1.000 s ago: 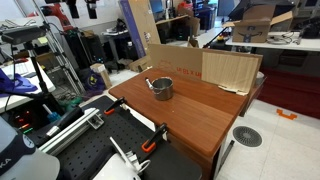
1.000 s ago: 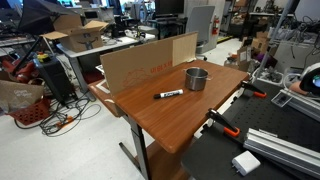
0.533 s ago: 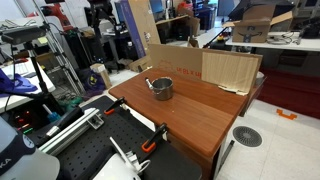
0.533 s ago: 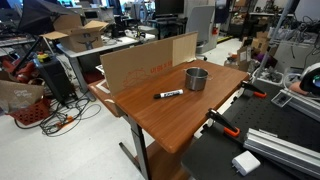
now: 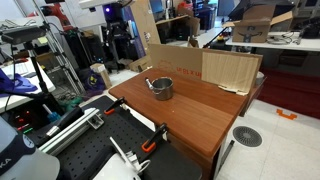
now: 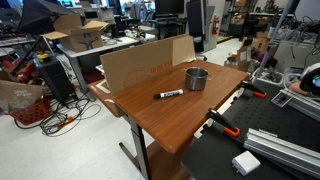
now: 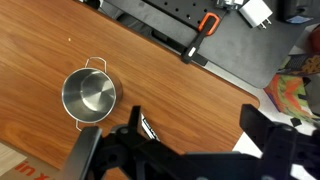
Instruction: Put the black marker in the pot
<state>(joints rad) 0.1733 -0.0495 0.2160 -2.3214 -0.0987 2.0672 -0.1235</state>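
Observation:
The black marker's cap [image 5: 147, 80], beside the pot, is next for my gripper, which should move down to it and close on it there.
The pot [image 6: 197, 78] stands on the wooden table [image 6: 180, 120]; it is grey metal and empty, and shows in both exterior views [image 5: 161, 88] and at the left of the wrist view [image 7: 88, 95]. The black marker [image 6: 168, 95] lies flat on the table beside the pot. In the wrist view only its end with a white label [image 7: 147, 128] shows, next to one finger. My gripper [image 7: 200, 125] is open and empty, high above the table to the side of the pot. It appears as a dark shape at the top of both exterior views [image 5: 121, 30] [image 6: 194, 25].
A cardboard sheet [image 6: 140, 65] stands along the table's back edge, also seen in an exterior view [image 5: 230, 68]. Orange-handled clamps [image 7: 207, 22] [image 5: 150, 145] grip the edge of a black perforated bench by the table. Cluttered lab benches and cables surround the table.
My arm and gripper have moved sideways across the top of both exterior views, toward the table. Pot and marker have not moved.

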